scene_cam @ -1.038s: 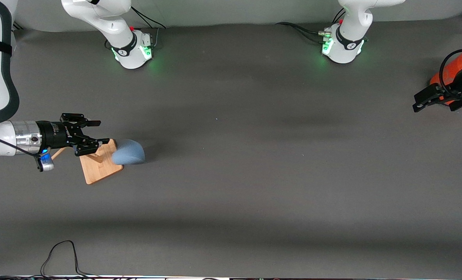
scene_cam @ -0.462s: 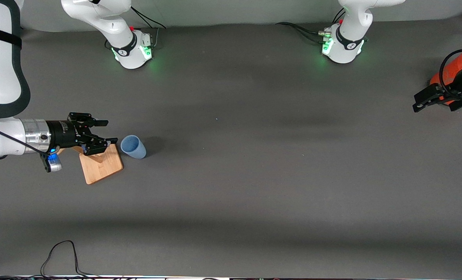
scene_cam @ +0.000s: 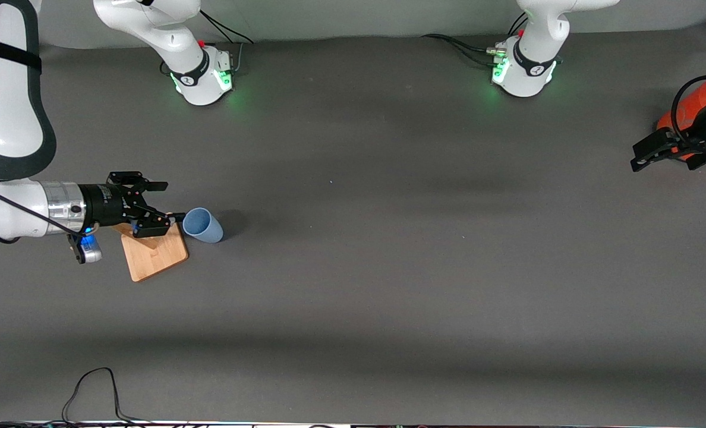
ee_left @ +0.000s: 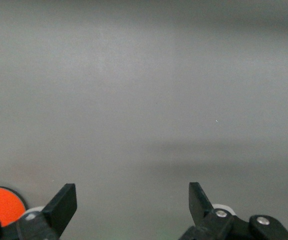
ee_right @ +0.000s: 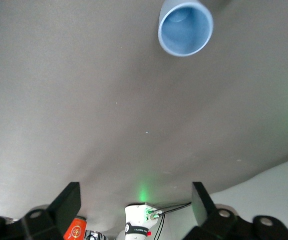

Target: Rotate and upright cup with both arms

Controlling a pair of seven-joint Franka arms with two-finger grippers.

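My right gripper should grip the cup's rim point(scene_cam: 210, 216) point(ee_right: 191, 54) at the side facing away from the wooden rack, with one finger inside the light-blue cup.
The light-blue cup point(scene_cam: 203, 224) stands upright on the table beside the wooden rack's base, its mouth facing up. In the right wrist view the cup point(ee_right: 185, 27) shows its open mouth and empty inside. My right gripper point(scene_cam: 166, 202) is open and empty over the rack, one fingertip point(scene_cam: 176, 216) close by the cup's rim. In its own view the right gripper point(ee_right: 134, 200) holds nothing. My left gripper point(scene_cam: 656, 156) waits at the left arm's end of the table, open and empty in its own view point(ee_left: 132, 200).
The wooden rack with a square base point(scene_cam: 154, 254) stands beside the cup, partly under the right gripper. An orange can point(scene_cam: 689, 110) stands by the left gripper and also shows in the left wrist view point(ee_left: 1, 205). A cable point(scene_cam: 91, 386) lies at the near table edge.
One second ago the cup was a blur over the rack; it then came to rest upright on the table. My right gripper has moved toward the cup. The left arm has not moved.
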